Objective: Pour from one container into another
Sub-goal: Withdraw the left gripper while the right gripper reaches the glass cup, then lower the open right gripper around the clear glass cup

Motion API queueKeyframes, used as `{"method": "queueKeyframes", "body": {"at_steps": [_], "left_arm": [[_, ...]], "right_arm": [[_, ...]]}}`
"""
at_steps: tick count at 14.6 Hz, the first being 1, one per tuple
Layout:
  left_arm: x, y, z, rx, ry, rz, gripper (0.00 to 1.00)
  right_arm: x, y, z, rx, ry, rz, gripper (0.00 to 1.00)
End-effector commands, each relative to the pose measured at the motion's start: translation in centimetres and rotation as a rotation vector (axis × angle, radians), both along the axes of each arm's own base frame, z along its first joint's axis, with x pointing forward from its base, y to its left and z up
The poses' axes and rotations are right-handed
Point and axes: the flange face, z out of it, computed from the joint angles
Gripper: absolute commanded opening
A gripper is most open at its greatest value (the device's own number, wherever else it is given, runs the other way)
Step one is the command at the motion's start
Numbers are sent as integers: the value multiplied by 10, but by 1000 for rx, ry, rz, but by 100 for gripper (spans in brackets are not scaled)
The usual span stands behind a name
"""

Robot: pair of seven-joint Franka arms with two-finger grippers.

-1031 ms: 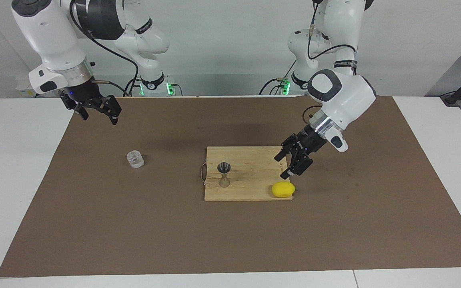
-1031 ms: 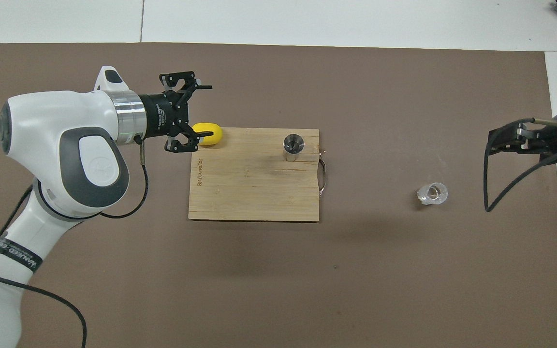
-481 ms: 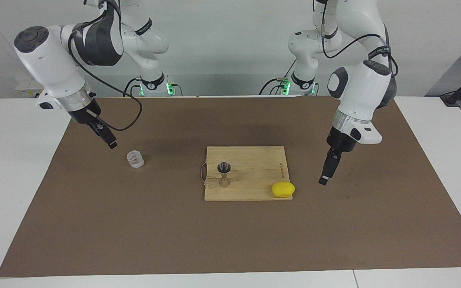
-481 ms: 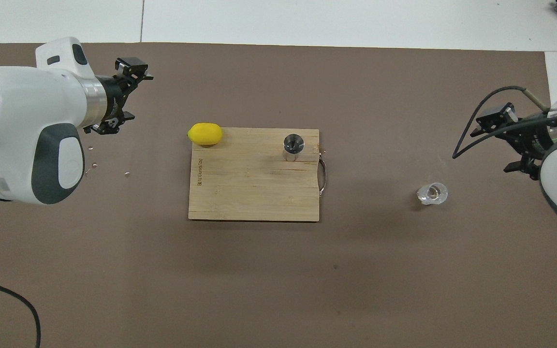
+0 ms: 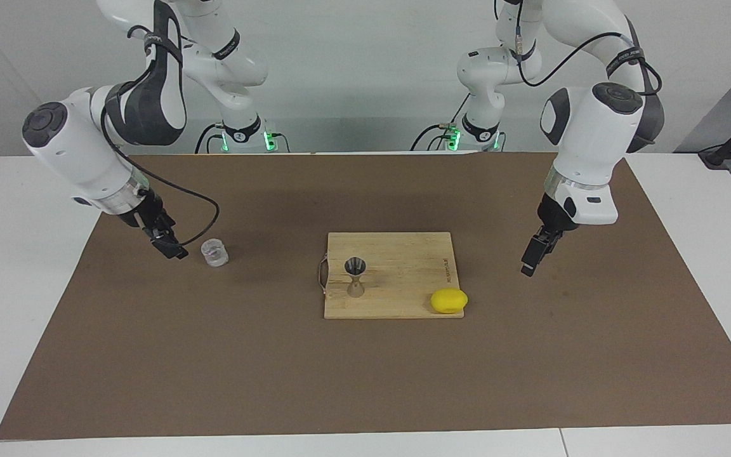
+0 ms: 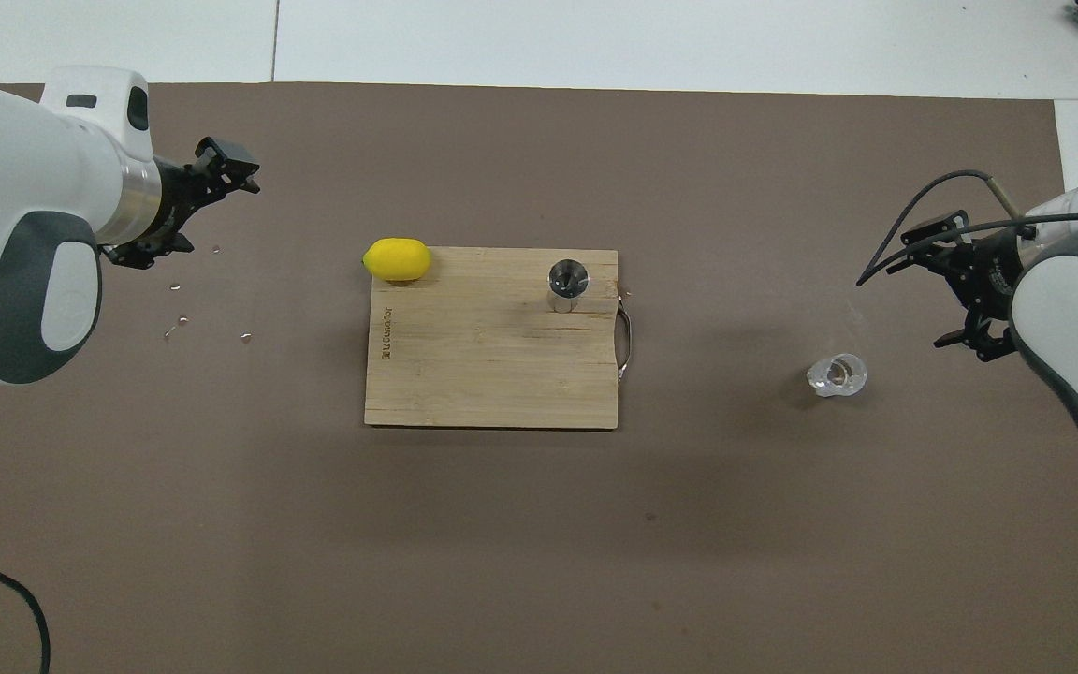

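Note:
The clear glass cup on the brown mat is next for my right gripper, which should move to it and close around the cup's sides (image 6: 837, 376).
The clear glass cup (image 5: 214, 252) stands upright on the brown mat toward the right arm's end of the table; it also shows in the overhead view (image 6: 837, 375). The steel jigger (image 5: 355, 277) stands upright on the wooden cutting board (image 5: 403, 298), near its handle edge (image 6: 567, 284). My right gripper (image 5: 172, 247) is still well above the mat, off to the side of the cup and higher than it, open and empty (image 6: 923, 300). My left gripper (image 5: 529, 260) hangs open and empty over the mat off the board's other end (image 6: 211, 213).
A yellow lemon (image 5: 448, 301) lies at the board's corner farther from the robots, toward the left arm's end (image 6: 397, 259). A few small droplets (image 6: 179, 323) lie on the mat under the left arm. The brown mat (image 5: 365, 381) covers most of the table.
My right gripper has come down and in toward the glass cup. My left gripper has drawn away from the lemon and the board toward its own end of the table and risen a little.

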Motion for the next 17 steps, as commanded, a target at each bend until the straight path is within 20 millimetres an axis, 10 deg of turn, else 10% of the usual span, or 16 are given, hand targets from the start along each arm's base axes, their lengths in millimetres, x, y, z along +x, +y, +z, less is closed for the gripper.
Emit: {"method": "queueKeyframes", "body": {"at_steps": [1, 8, 17], "left_arm": [[-8, 21, 11, 91, 23, -287, 100], [-42, 59, 49, 203, 125, -734, 100], [-74, 92, 118, 137, 263, -717, 100]], "right_arm": [[-6, 1, -9, 19, -15, -42, 100], [-6, -47, -53, 174, 23, -234, 100], [-9, -66, -109, 333, 65, -430, 100]]}}
